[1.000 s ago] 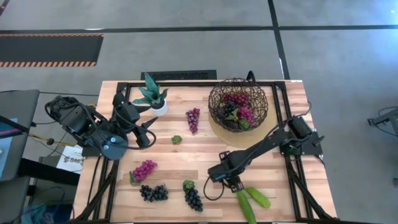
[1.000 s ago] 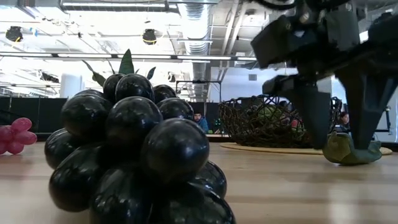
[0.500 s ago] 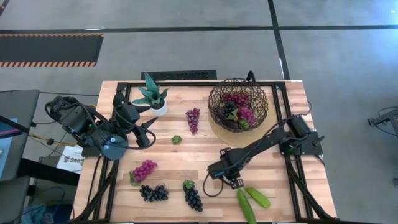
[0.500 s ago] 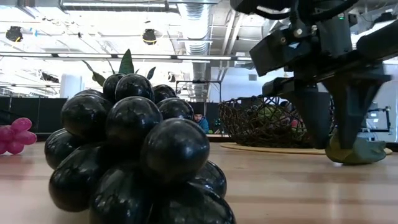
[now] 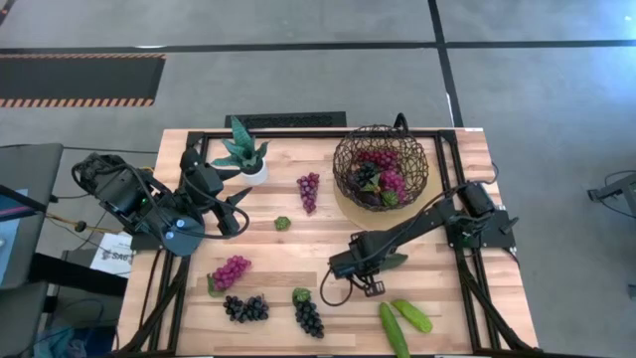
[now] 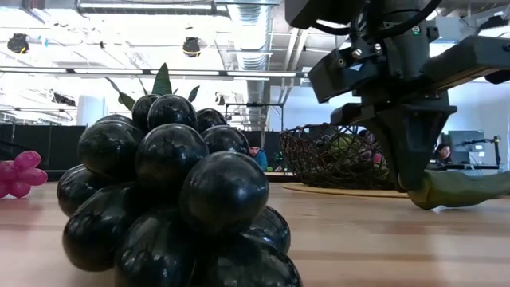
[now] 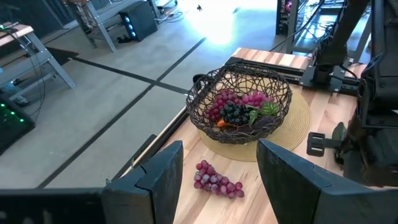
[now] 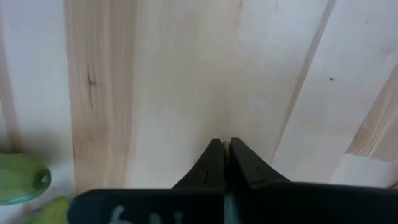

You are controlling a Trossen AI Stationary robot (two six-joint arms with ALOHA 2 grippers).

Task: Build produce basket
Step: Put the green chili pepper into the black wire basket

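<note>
The olive-green vegetable, now near the table's middle front, will go down in the near side of the wire basket (image 5: 380, 192) from my right gripper, before the grapes.
My right gripper (image 5: 368, 280) stands near the table's middle front, shut on an olive-green long toy vegetable (image 6: 466, 187), which also shows beside the arm in the high view (image 5: 394, 262). The dark wire basket (image 5: 381, 167) sits on a tan disc at the far right and holds magenta and black grapes. A purple bunch (image 5: 309, 191), a magenta bunch (image 5: 231, 270) and two black bunches (image 5: 245, 308) (image 5: 307, 316) lie on the table. Two green cucumbers (image 5: 402, 323) lie at the near edge. My left gripper (image 7: 217, 186) is open and empty at the left. My right gripper has the green vegetable's left end (image 6: 422, 195) between its two fingers (image 6: 408, 151), which come from above and point down. The vegetable reaches out toward the table's right, its left end lowest. Whether that end touches the table I cannot tell.
A small potted plant (image 5: 243, 154) stands at the far left beside my left arm. A small green piece (image 5: 282, 223) lies mid-table. In the low view a black grape bunch (image 6: 171, 199) fills the foreground. Bare wood lies between my right gripper and the basket.
My right gripper's fingers, first spread on either side of the green vegetable, have shut on it. The gripper has gone a little toward the far-left. The vegetable, first a low lump under the fingers, now stretches out toward the table's right with its right end raised.
</note>
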